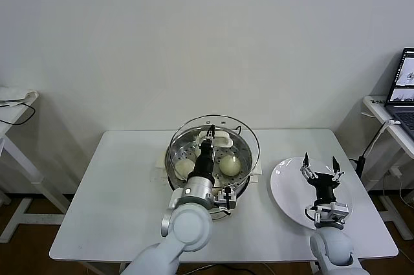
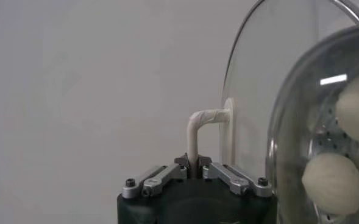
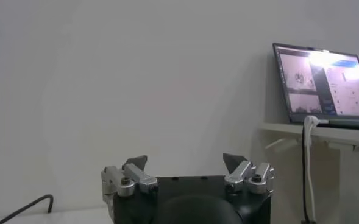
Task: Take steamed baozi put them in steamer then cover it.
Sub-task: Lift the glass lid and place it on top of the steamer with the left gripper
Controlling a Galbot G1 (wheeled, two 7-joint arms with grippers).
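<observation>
My left gripper is going to set the clear glass cover down flat on the steamer's rim over the baozi [image 1: 208, 159].
The steamer [image 1: 238, 181] stands mid-table with cream-white baozi [image 1: 229, 164] on its perforated tray. My left gripper [image 1: 207, 140] is shut on the cream handle [image 1: 217, 137] of the clear glass cover [image 1: 246, 134], holding it tilted just above the pot. In the left wrist view the fingers pinch the handle [image 2: 195, 137], with the cover [image 2: 258, 91] beside it and baozi [image 2: 333, 182] seen through the glass. My right gripper [image 1: 320, 165] is open and empty, pointing to the back above the white plate [image 1: 284, 187]; its fingers [image 3: 135, 163] stand wide apart.
The white plate lies on the right of the white table [image 1: 110, 210]. A laptop [image 1: 405, 87] sits on a side desk at the right, also in the right wrist view [image 3: 322, 82]. Another desk with a cable [image 1: 13, 110] is at the left.
</observation>
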